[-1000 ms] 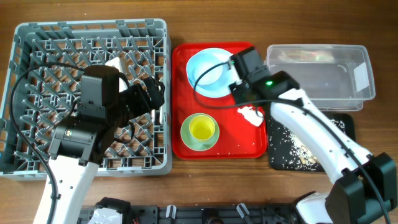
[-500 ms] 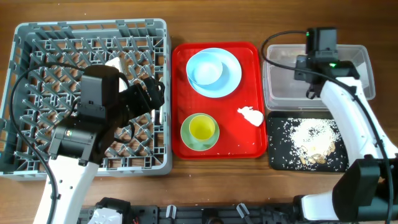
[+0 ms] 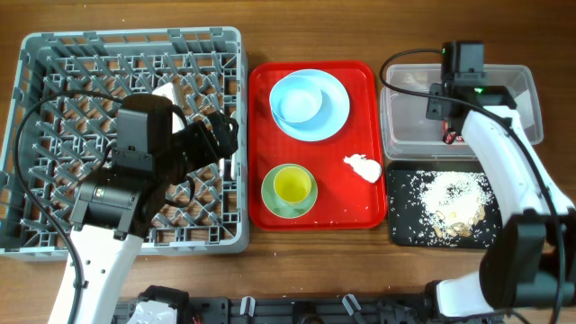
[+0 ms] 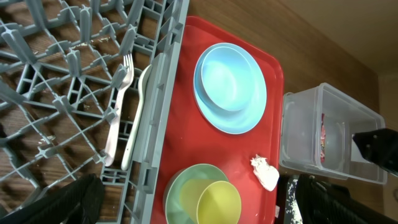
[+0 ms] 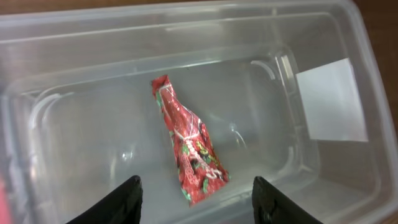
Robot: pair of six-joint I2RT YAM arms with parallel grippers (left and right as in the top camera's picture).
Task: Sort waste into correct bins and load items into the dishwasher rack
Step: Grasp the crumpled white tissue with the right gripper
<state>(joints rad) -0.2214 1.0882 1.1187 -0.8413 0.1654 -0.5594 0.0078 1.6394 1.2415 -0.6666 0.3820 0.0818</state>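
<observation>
The left gripper should next go to the yellow cup in the teal bowl and close on the cup's rim [image 3: 309, 186] [image 4: 239, 207], away from the grey rack.
My right gripper [image 5: 196, 185] hangs open over the clear tub [image 5: 323, 37]. The crinkled red wrapper [image 5: 186, 146] lies loose on the tub's floor, apart from both fingers. In the overhead view the right gripper [image 3: 451, 123] is above the tub's left half [image 3: 508, 112]. My left gripper [image 4: 205, 208] stands wide open and empty above the grey rack. A pale-blue plate [image 3: 335, 112] carries a bowl [image 3: 299, 101]. The white tissue [image 3: 363, 167] lies on the red tray. A white fork [image 4: 118, 106] and knife [image 4: 138, 112] lie in the grey rack [image 3: 54, 108].
The red tray [image 3: 360, 214] sits between the rack and the bins. The black tray [image 3: 393, 236], below the tub, holds rice grains and brown scraps [image 3: 454, 200]. The left arm's body covers the rack's lower middle.
The right arm swung from the red tray over to the clear tub. Its jaws then opened and the red wrapper dropped into the tub. The left arm has stayed still.
</observation>
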